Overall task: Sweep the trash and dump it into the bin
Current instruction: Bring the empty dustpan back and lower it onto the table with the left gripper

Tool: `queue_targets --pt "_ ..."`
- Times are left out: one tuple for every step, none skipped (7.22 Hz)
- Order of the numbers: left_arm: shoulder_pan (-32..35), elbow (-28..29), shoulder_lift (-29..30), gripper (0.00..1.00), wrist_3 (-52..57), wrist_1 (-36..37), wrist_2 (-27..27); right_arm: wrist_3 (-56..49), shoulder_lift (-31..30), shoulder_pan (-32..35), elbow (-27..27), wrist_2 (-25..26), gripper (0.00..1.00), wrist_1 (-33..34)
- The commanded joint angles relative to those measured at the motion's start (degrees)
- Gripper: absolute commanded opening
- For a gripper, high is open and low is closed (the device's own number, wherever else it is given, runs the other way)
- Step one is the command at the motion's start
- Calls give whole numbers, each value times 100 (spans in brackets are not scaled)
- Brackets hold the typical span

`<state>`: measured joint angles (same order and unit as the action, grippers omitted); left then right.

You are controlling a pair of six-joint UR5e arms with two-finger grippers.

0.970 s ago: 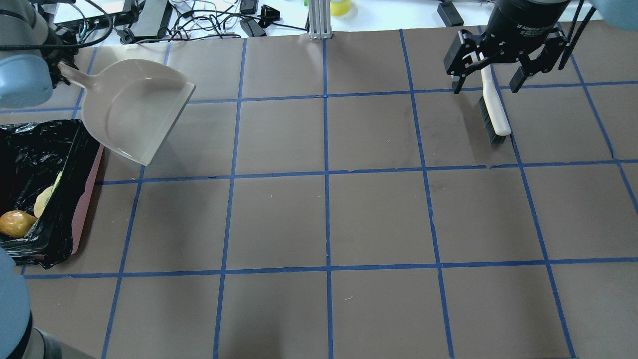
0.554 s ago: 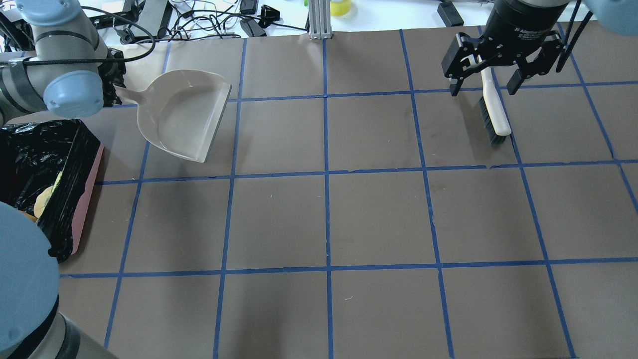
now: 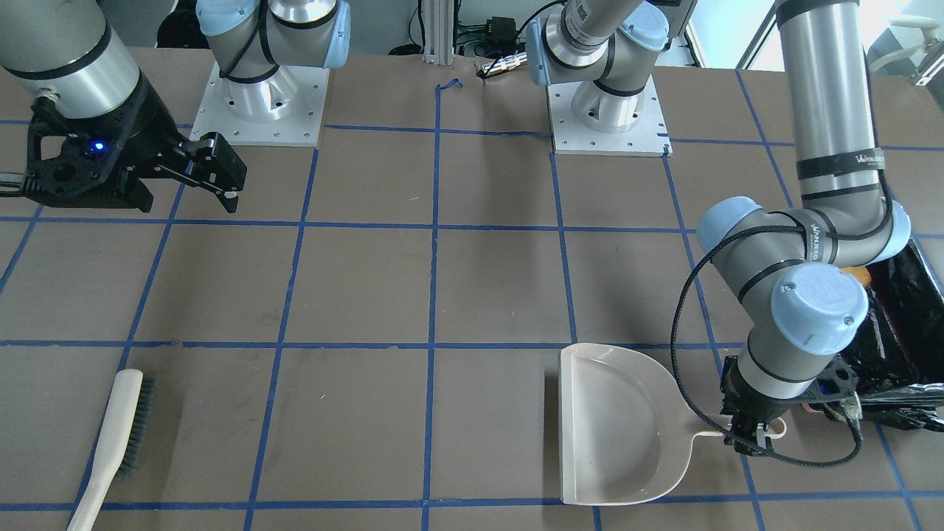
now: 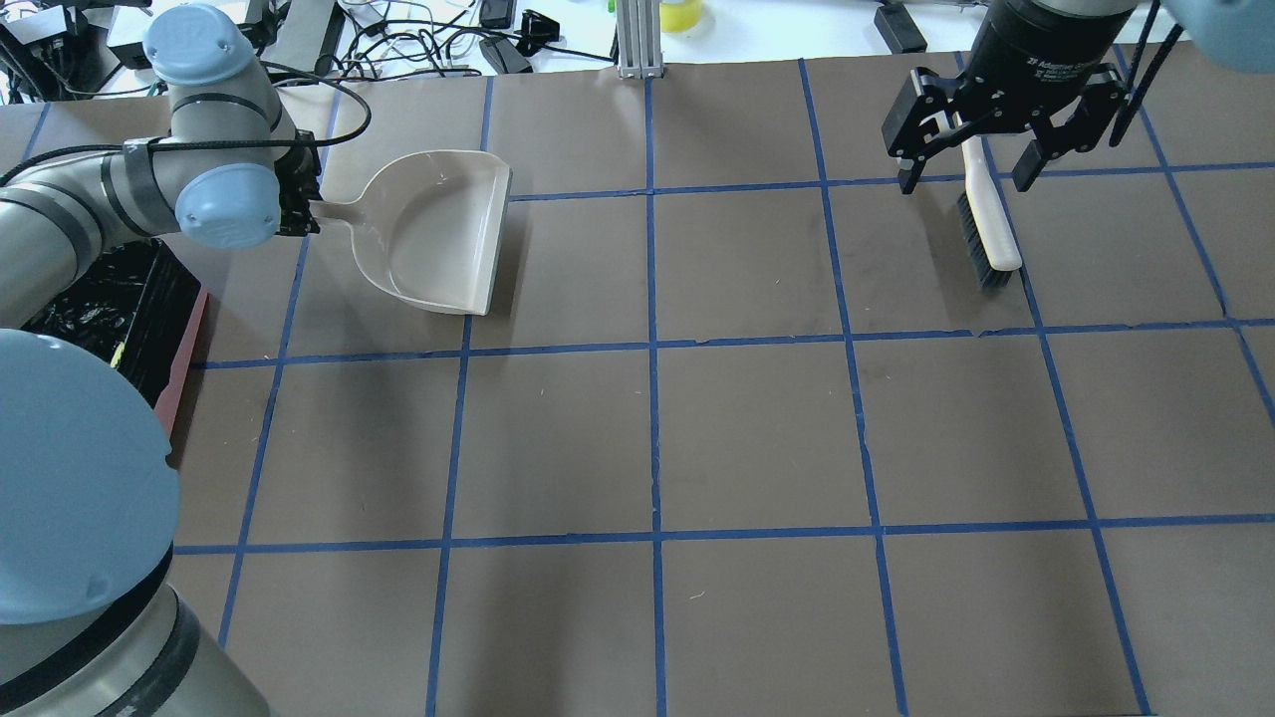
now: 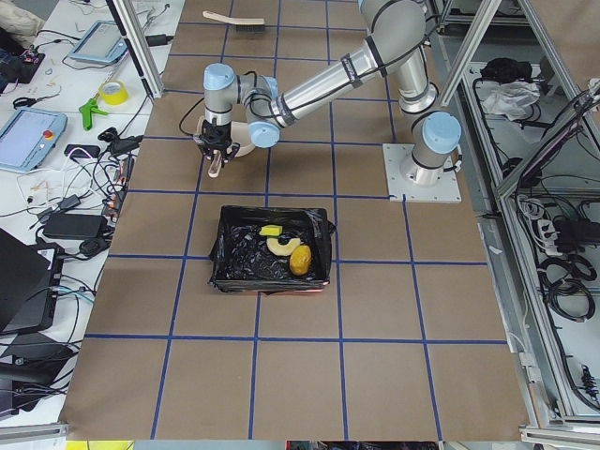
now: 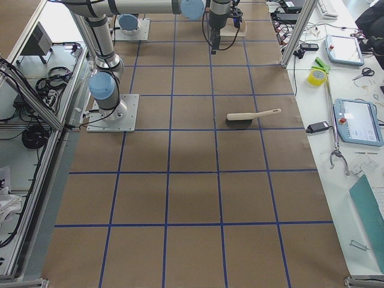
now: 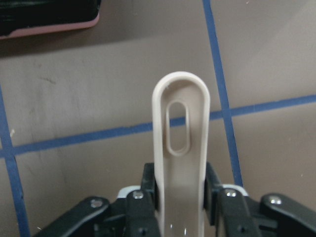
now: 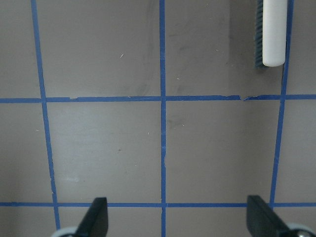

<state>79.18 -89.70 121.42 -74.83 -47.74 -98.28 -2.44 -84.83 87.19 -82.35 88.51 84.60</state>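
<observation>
Next, my left gripper lets go of the beige dustpan flat on the table point(image 3: 608, 430), between the brush and the bin and closer to the bin.
My left gripper point(image 4: 299, 204) is shut on the handle of the beige dustpan point(image 4: 438, 234), which lies level and empty to the right of the bin point(image 4: 159, 299). The left wrist view shows both fingers point(image 7: 148, 190) clamping the dustpan handle point(image 7: 181, 143). The pink, black-lined bin point(image 5: 225, 248) holds the trash: a yellow-green wedge point(image 5: 271, 231), a tan croissant point(image 5: 281, 247) and a golden-brown lump point(image 5: 300, 261). My right gripper point(image 4: 966, 177) hangs open high above the table with nothing in it. The cream-handled brush point(image 4: 991, 229) lies on the table below it.
Cables, power bricks and a yellow tape roll point(image 4: 681, 12) sit on the white bench beyond the table's far edge. An aluminium post point(image 4: 636, 40) stands at the far middle. The two arm bases point(image 3: 258, 96) are bolted near the robot's side.
My left arm has swung the dustpan rightwards away from the bin and levelled it near the table. The right gripper and the brush have stayed put.
</observation>
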Motion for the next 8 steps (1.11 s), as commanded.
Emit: queue_targets --pt "62 40 206 0 -662 10 -24 7 2 0 0 0 100 3" --pt "62 40 233 0 -674 97 -76 7 2 0 0 0 100 -5" --pt "79 23 224 0 -682 107 -112 7 2 0 0 0 100 3" --pt "88 -12 224 0 -622 107 -217 7 2 0 -9 0 100 3" --pt "106 -30 181 0 -604 89 -244 7 -7 0 -35 0 100 3" --pt "149 -73 146 0 -534 72 -288 7 -16 0 -36 0 100 3" --pt "176 -152 145 0 -524 71 -418 7 -7 0 -36 0 100 3" --pt "185 -162 128 0 -489 80 -428 7 -7 0 -36 0 100 3"
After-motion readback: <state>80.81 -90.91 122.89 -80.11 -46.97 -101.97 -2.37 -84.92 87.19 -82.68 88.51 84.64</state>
